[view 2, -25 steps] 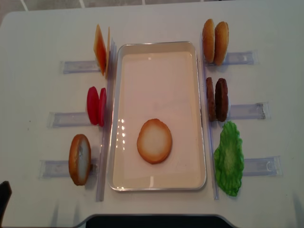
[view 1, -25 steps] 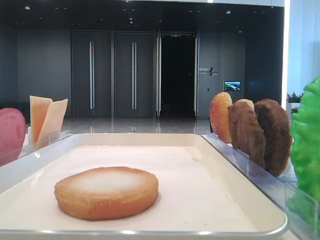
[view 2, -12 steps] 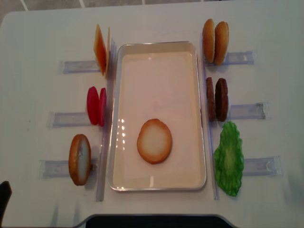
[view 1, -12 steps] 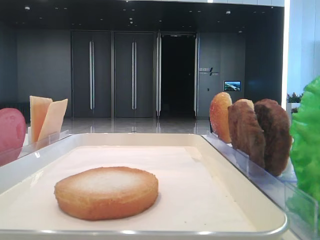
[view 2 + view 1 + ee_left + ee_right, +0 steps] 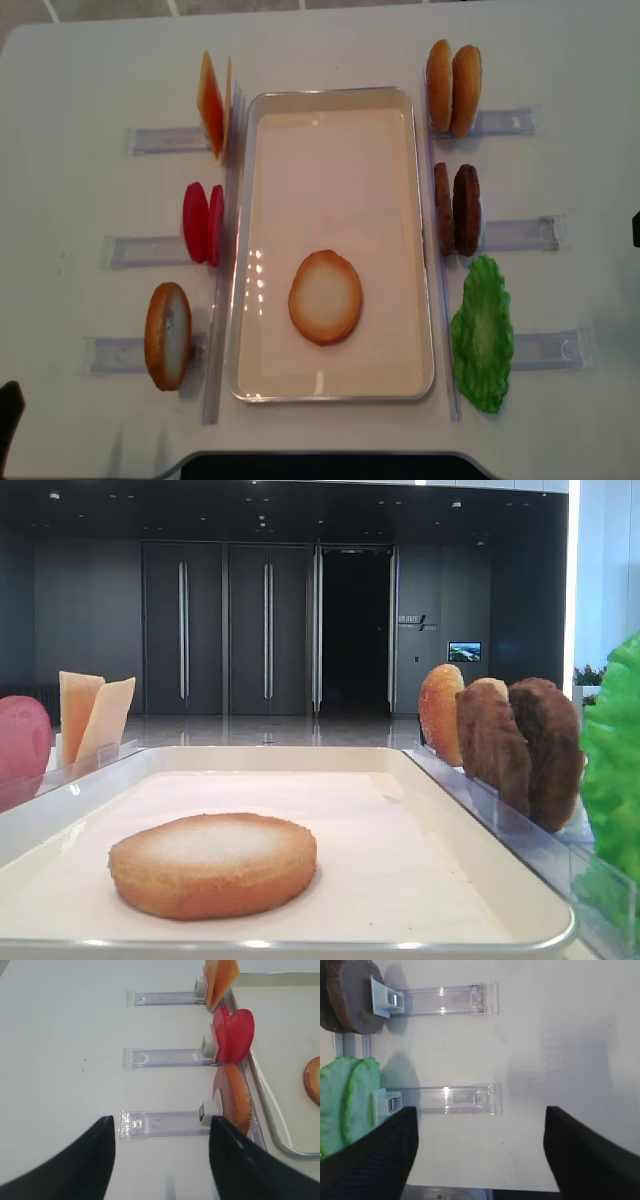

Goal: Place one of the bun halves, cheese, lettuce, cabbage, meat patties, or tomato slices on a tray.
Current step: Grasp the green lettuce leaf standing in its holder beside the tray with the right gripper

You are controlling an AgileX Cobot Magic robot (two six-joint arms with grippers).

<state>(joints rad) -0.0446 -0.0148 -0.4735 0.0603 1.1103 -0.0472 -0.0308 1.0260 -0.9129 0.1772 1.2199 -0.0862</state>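
The middle of the lettuce's top edge [image 5: 504,322], on the leaf nearer the tray, is the next spot my right gripper needs to go to and close on.
One bun half [image 5: 325,296], pale face up, lies flat on the white tray [image 5: 330,95]. Other bun halves stand in racks at the back right [image 5: 452,88] and front left [image 5: 167,335]. Cheese [image 5: 213,104] and tomato slices [image 5: 202,222] stand left of the tray, meat patties [image 5: 457,209] and lettuce [image 5: 482,333] on its right. Whether one green leaf [image 5: 342,1102] is cabbage I cannot tell. My left gripper [image 5: 162,1160] hangs open over bare table beside the front-left bun [image 5: 235,1100]. My right gripper [image 5: 480,1147] is open and empty, outward of the lettuce.
Clear plastic racks [image 5: 520,235] stretch outward from both long sides of the tray across the white table [image 5: 80,70]. The rack ends [image 5: 475,1099] lie just ahead of my right fingers. A dark edge [image 5: 320,465] borders the table's front.
A dark sliver of the right arm now shows at the overhead view's right edge, level with the patties. The food has not moved.
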